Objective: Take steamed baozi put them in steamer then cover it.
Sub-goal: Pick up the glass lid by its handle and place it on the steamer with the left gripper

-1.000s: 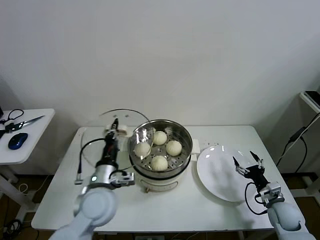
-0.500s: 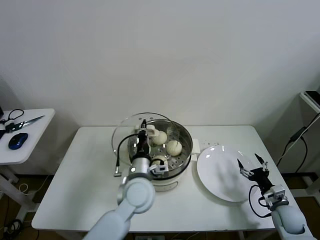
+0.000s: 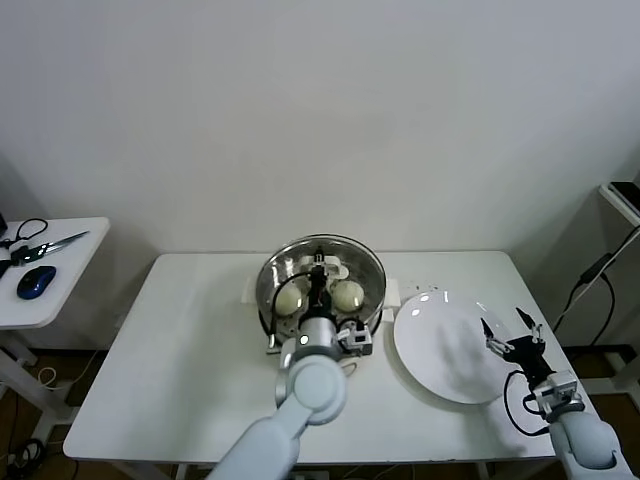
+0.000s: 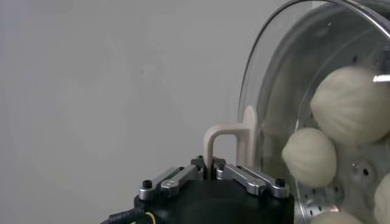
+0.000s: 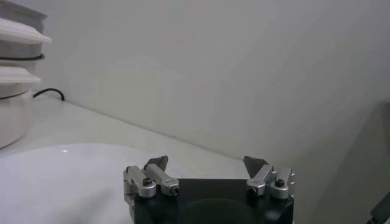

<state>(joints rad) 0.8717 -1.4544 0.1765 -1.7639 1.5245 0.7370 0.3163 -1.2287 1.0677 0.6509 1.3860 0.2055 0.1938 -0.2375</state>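
Observation:
My left gripper should release the clear glass cover on the steamer's round metal rim, over the baozi (image 3: pixel 321 289). The cover is now over the pot's mouth.
The steamer (image 3: pixel 381 292) stands at the middle of the white table with baozi (image 3: pixel 290 297) inside. The clear glass cover (image 3: pixel 355 262) now hangs over the pot's mouth; whether it rests on the rim I cannot tell. My left gripper (image 3: pixel 319 268) is shut on the cover's cream-white handle. In the left wrist view this gripper (image 4: pixel 212 167) pinches the handle (image 4: pixel 226 135), and baozi (image 4: pixel 309 157) show through the glass (image 4: pixel 268 91). My right gripper (image 3: pixel 511 329) stands open and holds nothing at the plate's right edge, also seen in its own view (image 5: pixel 206 164).
A flat white plate (image 3: pixel 445 350) lies right of the steamer. A side table at the far left holds a blue mouse (image 3: pixel 35 282) and scissors (image 3: pixel 50 243). A black cable (image 3: pixel 590 272) hangs beyond the table's right edge.
My left gripper has carried the cover rightward from the steamer's left side to above the pot. The right gripper has drifted slightly toward the table's near right corner.

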